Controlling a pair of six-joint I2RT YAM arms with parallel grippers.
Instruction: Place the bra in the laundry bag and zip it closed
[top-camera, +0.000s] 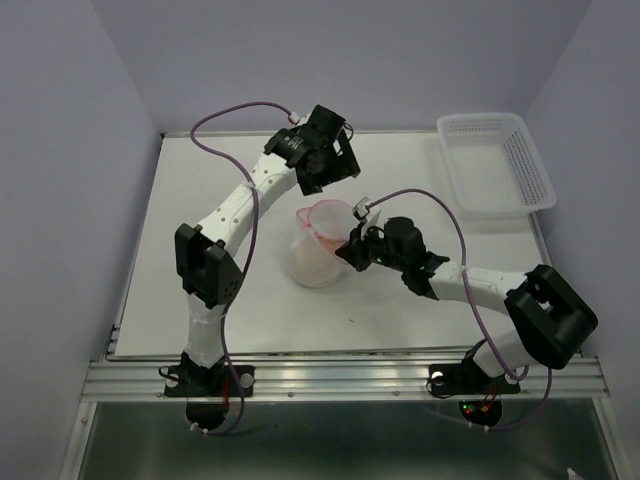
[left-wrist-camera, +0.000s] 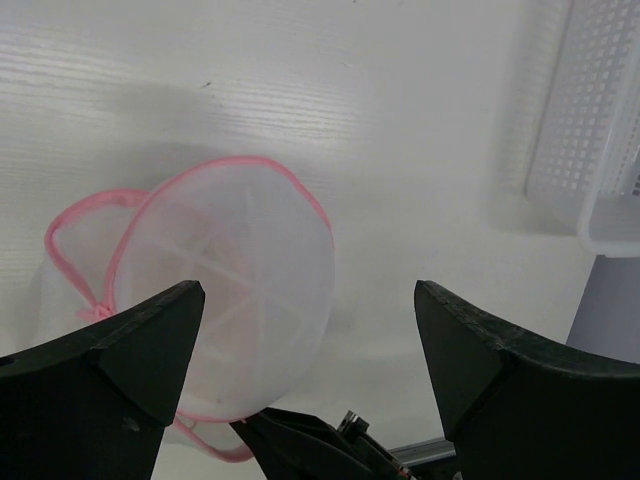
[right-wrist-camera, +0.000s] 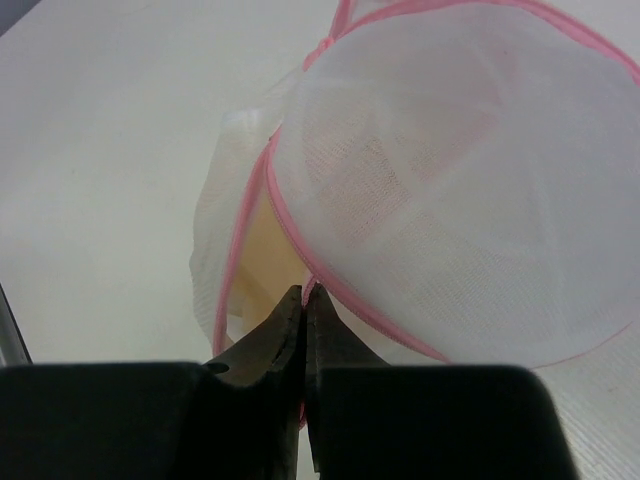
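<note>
The laundry bag's two pink rims gape over the bra, so the robot's right gripper will open and pinch both rims together closer to where they meet (right-wrist-camera: 276, 142).
The laundry bag (top-camera: 316, 258), a round white mesh pod with a pink rim, sits mid-table with its lid (top-camera: 328, 214) raised and the opening gaping. The tan-peach bra (right-wrist-camera: 268, 240) shows inside the gap between the two pink rims. My right gripper (top-camera: 352, 246) is shut on the bag's pink zipper rim (right-wrist-camera: 312, 284) at the bag's right side; its tips (right-wrist-camera: 305, 292) pinch the pink strip. My left gripper (top-camera: 336, 166) hangs open and empty above and behind the bag; in the left wrist view its fingers (left-wrist-camera: 170, 320) straddle the bag's lid (left-wrist-camera: 240, 270) from above without touching.
A white plastic lattice basket (top-camera: 496, 164) stands at the back right corner and also shows in the left wrist view (left-wrist-camera: 600, 120). The right arm's forearm lies across the table from the right. The metal rail (top-camera: 340, 378) runs along the near edge.
</note>
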